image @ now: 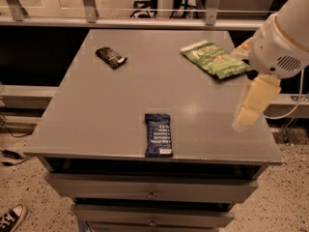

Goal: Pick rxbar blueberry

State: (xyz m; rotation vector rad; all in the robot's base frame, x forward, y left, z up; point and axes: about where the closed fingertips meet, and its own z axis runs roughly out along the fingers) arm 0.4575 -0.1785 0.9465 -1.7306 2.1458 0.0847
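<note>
The back end (157, 120) of the rxbar blueberry, the end farther from the table's front edge, will be gripped by my gripper.
The rxbar blueberry (159, 135) is a flat dark navy-blue wrapper with rows of white text. It lies flat near the front edge of the grey table (111, 105), a little right of the middle. My gripper (250, 108) hangs from the white arm (280, 42) above the table's right edge. It is well to the right of the bar and apart from it, and holds nothing that I can see.
A small black crumpled wrapper (111, 57) lies at the back left of the table. A green snack bag (215, 59) lies at the back right, just behind the arm. Drawers (152, 194) sit below the tabletop. A railing (145, 22) runs behind the table.
</note>
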